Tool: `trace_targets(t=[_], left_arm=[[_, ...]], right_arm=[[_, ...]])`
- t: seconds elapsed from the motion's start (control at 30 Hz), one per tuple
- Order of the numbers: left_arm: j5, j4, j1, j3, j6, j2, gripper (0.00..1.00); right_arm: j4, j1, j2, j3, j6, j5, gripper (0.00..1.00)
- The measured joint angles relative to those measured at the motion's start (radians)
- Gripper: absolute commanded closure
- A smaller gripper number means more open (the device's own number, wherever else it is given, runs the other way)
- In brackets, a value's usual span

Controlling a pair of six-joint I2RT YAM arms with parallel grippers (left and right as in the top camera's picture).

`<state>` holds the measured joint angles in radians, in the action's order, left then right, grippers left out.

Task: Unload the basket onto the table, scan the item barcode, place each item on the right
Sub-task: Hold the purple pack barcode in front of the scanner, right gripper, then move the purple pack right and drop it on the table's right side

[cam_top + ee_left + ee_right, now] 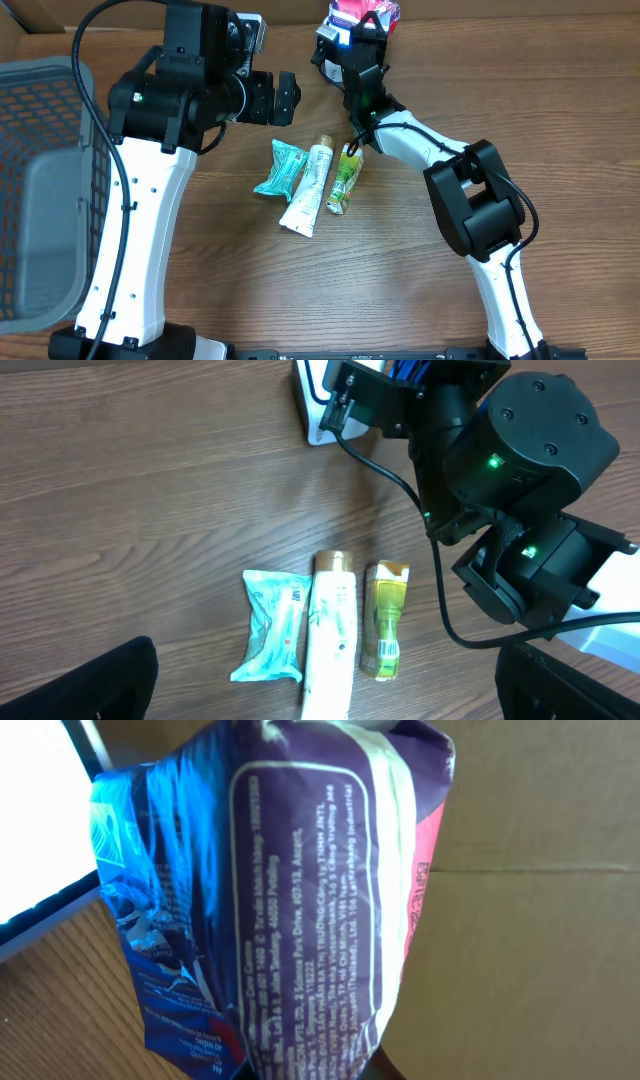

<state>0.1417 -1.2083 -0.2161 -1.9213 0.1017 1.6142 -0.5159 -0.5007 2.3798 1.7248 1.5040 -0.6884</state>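
My right gripper has the packet, held up at the table's far edge, to put down. It will let go of it on bare table [560,155] beyond its arm's black elbow, away from the basket.
My right gripper [310,1068] is shut on a blue, purple and red packet [290,890] that fills the right wrist view, its small-print side towards the camera; no barcode shows on that side. Overhead, the packet [365,12] is held up at the far edge of the table, above the right gripper [355,45]. My left gripper [288,97] hangs open and holds nothing. In the left wrist view, the left gripper [325,700] hovers over three items lying side by side.
A teal packet [281,168], a white tube [310,187] and a green sachet [345,179] lie mid-table; the sachet [386,618] shows a barcode. A grey basket [40,190] stands at the left. A white device [312,410] sits by the right arm.
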Motion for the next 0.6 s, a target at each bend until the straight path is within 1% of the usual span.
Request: trace_targets(t=[0.1, 0.2, 0.3, 0.43, 0.6], left_arm=[[0.000, 0.000, 0.000, 0.000, 0.000, 0.000, 0.00], [0.000, 0.000, 0.000, 0.000, 0.000, 0.000, 0.00], [0.000, 0.000, 0.000, 0.000, 0.000, 0.000, 0.00], [0.000, 0.000, 0.000, 0.000, 0.000, 0.000, 0.00], [0.000, 0.000, 0.000, 0.000, 0.000, 0.000, 0.00]], right_arm=[[-0.037, -0.003, 0.001, 0.000, 0.000, -0.001, 0.96], [-0.039, -0.010, -0.005, 0.000, -0.007, 0.000, 0.96], [0.037, -0.014, -0.036, -0.006, -0.041, 0.000, 0.96], [0.281, -0.018, -0.166, -0.021, -0.161, 0.003, 0.96], [0.684, -0.013, -0.438, -0.023, -0.426, 0.066, 0.96]])
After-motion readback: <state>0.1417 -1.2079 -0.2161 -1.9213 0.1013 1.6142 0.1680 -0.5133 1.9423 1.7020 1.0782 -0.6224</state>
